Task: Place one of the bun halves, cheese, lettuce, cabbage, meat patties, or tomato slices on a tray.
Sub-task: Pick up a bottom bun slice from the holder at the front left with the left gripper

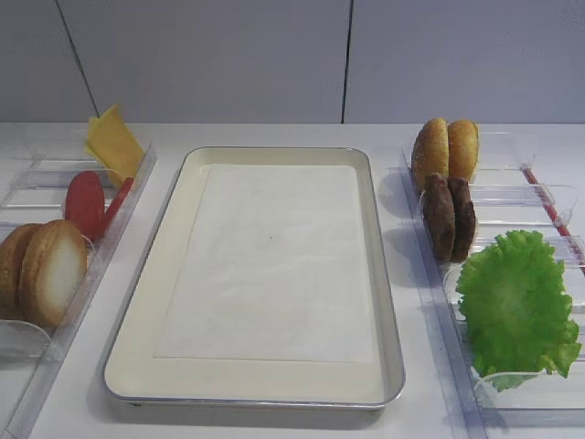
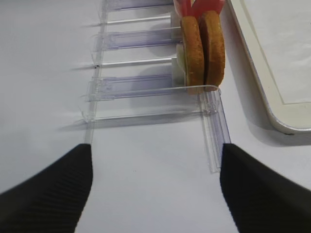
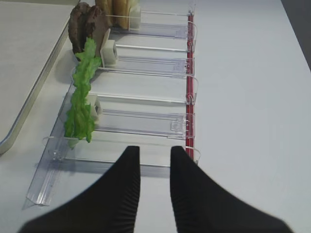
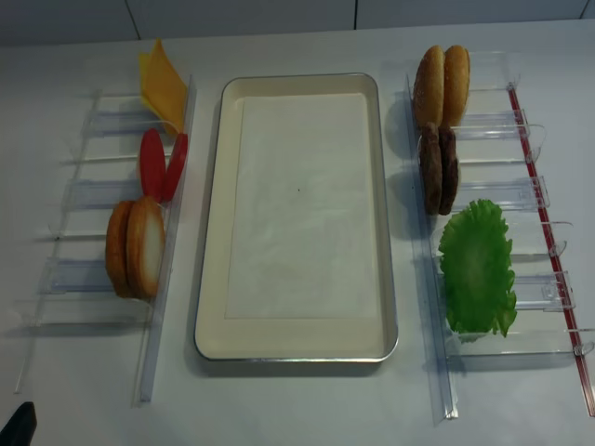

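The top edge of the bun half point(image 4: 147, 226) point(image 2: 212, 30) nearest the tray, in the bin beside the tomato slices, is the next spot for my left gripper to grab.
The tray point(image 1: 137, 338) point(image 4: 209, 279) lies mid-table holding only its white paper liner. In the left bins stand the bun halves point(image 1: 50, 270) point(image 2: 201, 48), tomato slices point(image 1: 85, 203) and cheese point(image 1: 114, 142). The right bins hold the meat patties point(image 1: 448, 215) point(image 3: 85, 24) and the lettuce point(image 1: 516, 302) point(image 3: 82, 97). No cabbage is in view. My left gripper point(image 2: 155, 150) hovers wide open over bare table just in front of the bun bin. My right gripper point(image 3: 154, 150) hangs at the near end of the lettuce bin, its fingers a narrow gap apart with nothing between them.
A pair of shiny golden buns point(image 1: 445, 151) stands at the far end of the right bin row. Clear plastic bins point(image 4: 93, 269) with dividers line both sides of the tray. A red strip point(image 3: 190, 97) runs along the outer edge of the right bins.
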You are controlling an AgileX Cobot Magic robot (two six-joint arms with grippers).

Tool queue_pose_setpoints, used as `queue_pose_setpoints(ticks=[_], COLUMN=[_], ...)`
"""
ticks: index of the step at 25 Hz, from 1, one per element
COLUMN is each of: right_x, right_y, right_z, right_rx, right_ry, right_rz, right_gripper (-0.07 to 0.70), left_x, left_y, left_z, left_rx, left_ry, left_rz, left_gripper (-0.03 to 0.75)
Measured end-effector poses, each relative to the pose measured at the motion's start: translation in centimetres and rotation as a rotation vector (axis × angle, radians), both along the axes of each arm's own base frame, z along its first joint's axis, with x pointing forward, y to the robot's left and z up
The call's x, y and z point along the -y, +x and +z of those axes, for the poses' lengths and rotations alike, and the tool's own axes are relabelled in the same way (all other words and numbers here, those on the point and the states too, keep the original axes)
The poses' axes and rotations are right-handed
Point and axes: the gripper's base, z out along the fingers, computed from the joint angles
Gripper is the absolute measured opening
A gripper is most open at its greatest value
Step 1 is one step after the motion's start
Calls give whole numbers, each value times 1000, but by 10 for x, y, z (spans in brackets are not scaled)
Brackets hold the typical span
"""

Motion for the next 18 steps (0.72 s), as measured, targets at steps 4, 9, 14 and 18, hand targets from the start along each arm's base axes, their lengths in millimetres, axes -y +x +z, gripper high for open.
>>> queue_pose_setpoints(ticks=[4,9,14,18], right_x=[0,0,0,0], right_y=[0,0,0,0], right_z=[0,0,0,0], right_rx=[0,0,0,0], right_ry=[0,0,0,0], right_rz=[0,0,0,0], right_gripper=[188,188,188,188], left_x=[0,1,7,13], left_y=[0,-5,3,13], left_z=[0,6,32,49], left_rx=[0,-4,-64,-81], left_ry=[0,-10,-45,-65], left_rz=[0,-9,-65,-122], left_gripper=[505,505,505,505])
